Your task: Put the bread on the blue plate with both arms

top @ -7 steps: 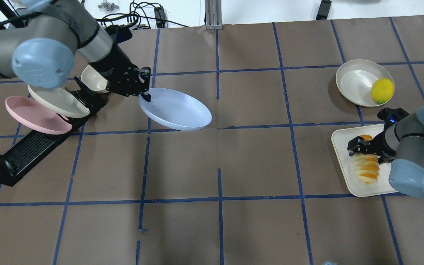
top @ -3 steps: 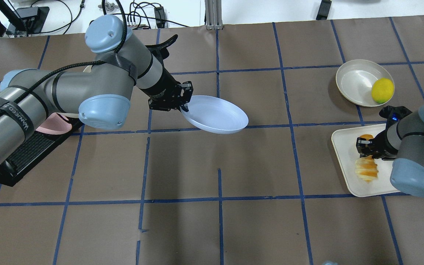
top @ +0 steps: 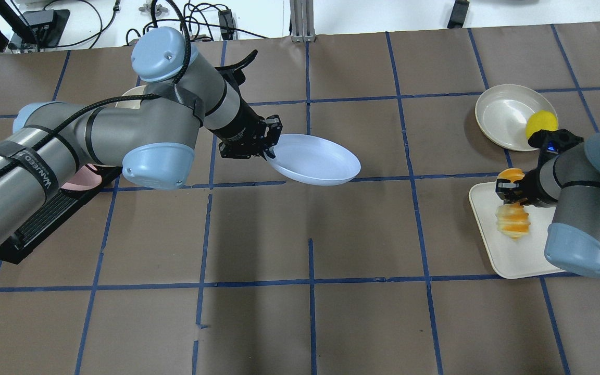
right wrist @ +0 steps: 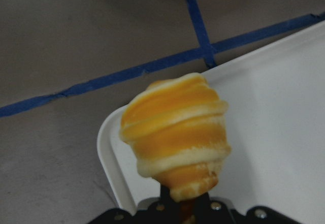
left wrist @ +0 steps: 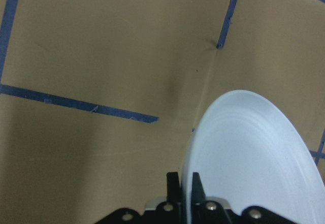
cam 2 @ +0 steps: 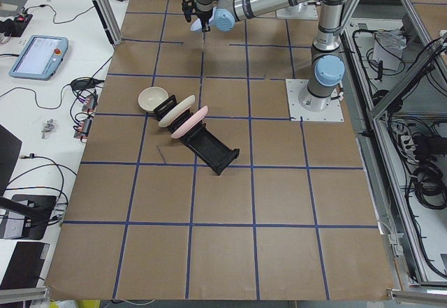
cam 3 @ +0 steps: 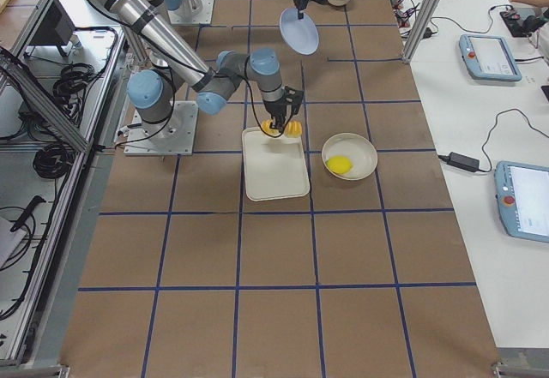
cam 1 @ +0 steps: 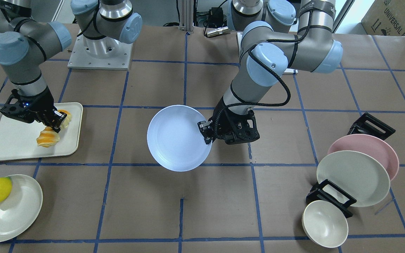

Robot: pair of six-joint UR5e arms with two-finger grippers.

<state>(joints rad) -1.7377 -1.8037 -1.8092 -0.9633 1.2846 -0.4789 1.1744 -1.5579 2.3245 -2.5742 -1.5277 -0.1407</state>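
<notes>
Next, my right gripper lets go of the striped bread on the pale blue plate [cam 1: 183,160], at a spot close to the middle of that plate.
My left gripper [top: 269,152] is shut on the near rim of the pale blue plate [top: 314,166] and holds it tilted above the middle of the table. The plate also shows in the front view [cam 1: 178,137] and the left wrist view [left wrist: 254,163]. My right gripper [top: 511,195] is shut on the striped orange and cream bread [top: 512,219], which hangs a little above the far left corner of the white tray [top: 519,260]. The bread shows large in the right wrist view [right wrist: 175,137], pinched around its middle.
A cream plate [top: 503,117] with a yellow lemon [top: 541,122] lies beyond the tray. At the left, a black dish rack [top: 45,213] holds a pink plate [cam 1: 381,147] and a cream plate [cam 1: 353,177]. A cream bowl [cam 1: 325,223] sits beside it.
My left arm has carried the blue plate from beside the rack to the right, toward the table's middle. My right gripper has raised the bread off the tray.
</notes>
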